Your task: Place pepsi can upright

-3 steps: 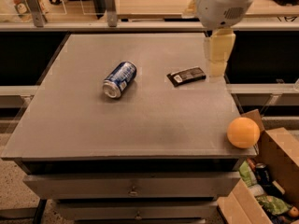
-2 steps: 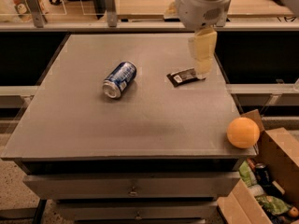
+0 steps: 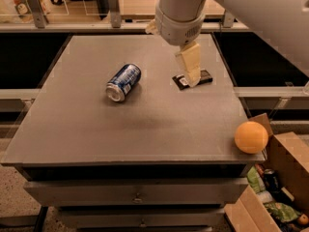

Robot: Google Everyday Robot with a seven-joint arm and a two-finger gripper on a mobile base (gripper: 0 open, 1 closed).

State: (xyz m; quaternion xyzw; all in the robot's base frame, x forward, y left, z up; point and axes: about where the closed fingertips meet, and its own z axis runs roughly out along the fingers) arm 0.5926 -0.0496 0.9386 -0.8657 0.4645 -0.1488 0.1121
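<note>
I will close my gripper on the back half (image 3: 128, 75) of the pepsi can, behind its front-facing silver end.
The pepsi can (image 3: 123, 82), blue with white lettering and a silver end, lies on its side on the grey table (image 3: 96, 129), left of centre, its end facing front-left. My gripper (image 3: 189, 67) hangs from the white arm above the table's back right part, to the right of the can and well apart from it. It partly covers a flat black wrapped bar (image 3: 193, 79).
An orange (image 3: 251, 137) sits at the table's front right corner. A cardboard box (image 3: 289, 173) with clutter and a dark can (image 3: 270, 180) stands on the floor to the right. A railing with posts (image 3: 114, 6) runs behind the table.
The arm and gripper have moved left over the table, from its right edge toward the black bar. The can has not moved.
</note>
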